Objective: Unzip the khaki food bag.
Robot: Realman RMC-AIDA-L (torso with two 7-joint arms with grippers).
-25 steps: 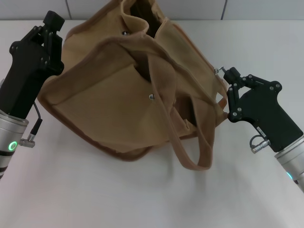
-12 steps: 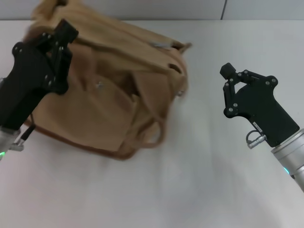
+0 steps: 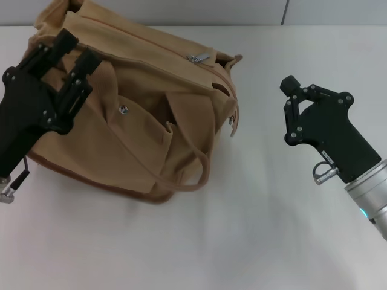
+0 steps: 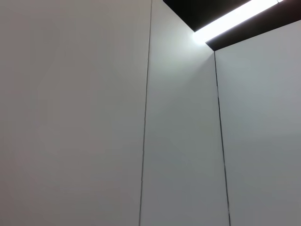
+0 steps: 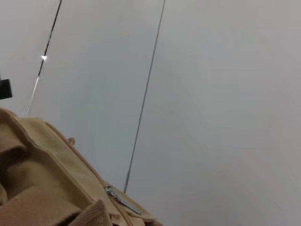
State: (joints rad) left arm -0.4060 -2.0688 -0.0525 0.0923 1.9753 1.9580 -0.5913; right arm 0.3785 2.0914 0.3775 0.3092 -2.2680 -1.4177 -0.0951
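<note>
I need to first use my right gripper to pull the khaki food bag to the middle by its zipper-pull end (image 3: 230,96), because it lies too far toward my left gripper.
The khaki canvas bag (image 3: 139,121) lies on its side on the white table, left of centre, with a strap handle (image 3: 192,175) drooping toward the front. Its zipper runs along the upper edge, with the silver pull (image 3: 196,58) near the right end. The bag (image 5: 37,188) and the pull (image 5: 120,200) also show in the right wrist view. My left gripper (image 3: 77,49) is open over the bag's left end and holds nothing. My right gripper (image 3: 289,84) is shut and empty, to the right of the bag and apart from it.
The white table (image 3: 272,229) stretches bare in front and to the right of the bag. A grey panelled wall (image 3: 242,12) stands behind the table's far edge. The left wrist view shows only wall panels (image 4: 94,117) and a ceiling light (image 4: 230,19).
The bag has shifted left and turned, its zipper side now up. My left gripper has opened over its left end. The bag has moved away from my right gripper.
</note>
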